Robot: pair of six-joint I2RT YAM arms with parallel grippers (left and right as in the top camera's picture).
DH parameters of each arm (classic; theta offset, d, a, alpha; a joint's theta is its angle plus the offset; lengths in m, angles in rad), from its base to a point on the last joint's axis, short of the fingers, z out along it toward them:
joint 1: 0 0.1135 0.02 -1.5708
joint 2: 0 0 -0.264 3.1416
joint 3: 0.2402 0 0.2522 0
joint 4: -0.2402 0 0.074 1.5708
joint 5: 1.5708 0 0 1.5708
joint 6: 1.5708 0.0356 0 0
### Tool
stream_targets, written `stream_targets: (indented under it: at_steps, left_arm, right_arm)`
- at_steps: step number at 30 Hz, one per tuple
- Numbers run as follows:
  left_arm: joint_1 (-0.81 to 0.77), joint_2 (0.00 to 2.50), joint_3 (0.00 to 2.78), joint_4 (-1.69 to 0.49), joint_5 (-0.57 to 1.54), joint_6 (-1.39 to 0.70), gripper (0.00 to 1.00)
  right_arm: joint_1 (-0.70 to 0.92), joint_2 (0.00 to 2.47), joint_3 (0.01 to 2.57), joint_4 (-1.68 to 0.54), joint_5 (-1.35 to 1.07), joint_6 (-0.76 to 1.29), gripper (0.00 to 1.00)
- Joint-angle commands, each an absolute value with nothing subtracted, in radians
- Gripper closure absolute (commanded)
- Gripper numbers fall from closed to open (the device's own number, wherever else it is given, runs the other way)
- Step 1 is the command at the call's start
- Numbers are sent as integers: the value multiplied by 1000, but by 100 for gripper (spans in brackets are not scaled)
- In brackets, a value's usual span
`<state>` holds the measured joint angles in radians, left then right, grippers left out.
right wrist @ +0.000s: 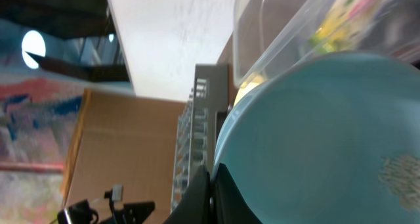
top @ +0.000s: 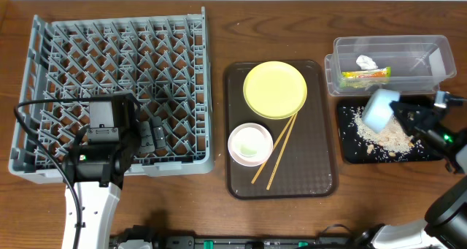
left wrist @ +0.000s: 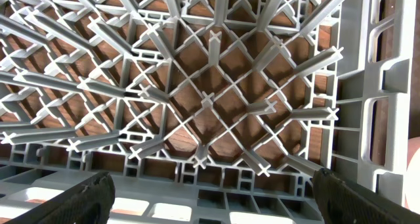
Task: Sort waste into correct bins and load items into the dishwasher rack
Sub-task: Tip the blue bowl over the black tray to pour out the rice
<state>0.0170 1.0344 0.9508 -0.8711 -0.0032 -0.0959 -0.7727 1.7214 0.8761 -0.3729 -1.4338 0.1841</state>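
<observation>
The robot's right gripper will release the light blue bowl, still tipped over the black tray, on the yellow plate (top: 271, 81) (right wrist: 249, 86), upright on the brown serving tray.
My right gripper (top: 400, 112) is shut on the rim of the light blue bowl (top: 379, 109), holding it tipped on its side over the black tray (top: 350, 150). White rice crumbs (top: 387, 136) lie spread on that tray. In the right wrist view the fingers (right wrist: 211, 191) pinch the bowl's edge (right wrist: 315, 138). The clear tub (top: 438, 48) holds the tissue (top: 366, 62) and the wrapper (top: 366, 77). My left gripper (top: 152, 138) hangs open over the front of the grey rack (top: 120, 19), with only lattice (left wrist: 210, 106) between its fingers.
The brown serving tray (top: 321, 169) in the middle carries the yellow plate (top: 275, 89), the pinkish-white bowl (top: 250, 144) and two chopsticks (top: 281, 150) lying aslant. The rack's raised front wall (left wrist: 216, 184) is right under my left fingers.
</observation>
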Motion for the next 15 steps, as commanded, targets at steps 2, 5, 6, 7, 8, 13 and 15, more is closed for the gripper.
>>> stream_targets:
  at_steps: [2,5,6,7,8,13,15]
  left_arm:
    - [21,1038,972,-871,-8,-87,2]
    - [21,1038,972,-870,-8,-87,2]
    - [21,1038,972,-870,-8,-87,2]
    - [21,1038,972,-870,-8,-87,2]
    - [21,1038,972,-870,-8,-87,2]
    - [21,1038,972,-870,-8,-87,2]
    - [21,1038,972,-870,-8,-87,2]
  right_arm:
    - [-808,1724,895,-380,-1470,221,99]
    - [-757,1724,895,-389,-1488,220,99]
    - [-744,1724,895,-387,-1502,220,99]
    - [-736,1724,895,-380,-1513,220,99]
    - [-738,1724,895,-365,-1523,220,99]
    - [-788,1724,895,-328,-1516,263,99]
    - [-789,1724,895,-329,-1516,261,99]
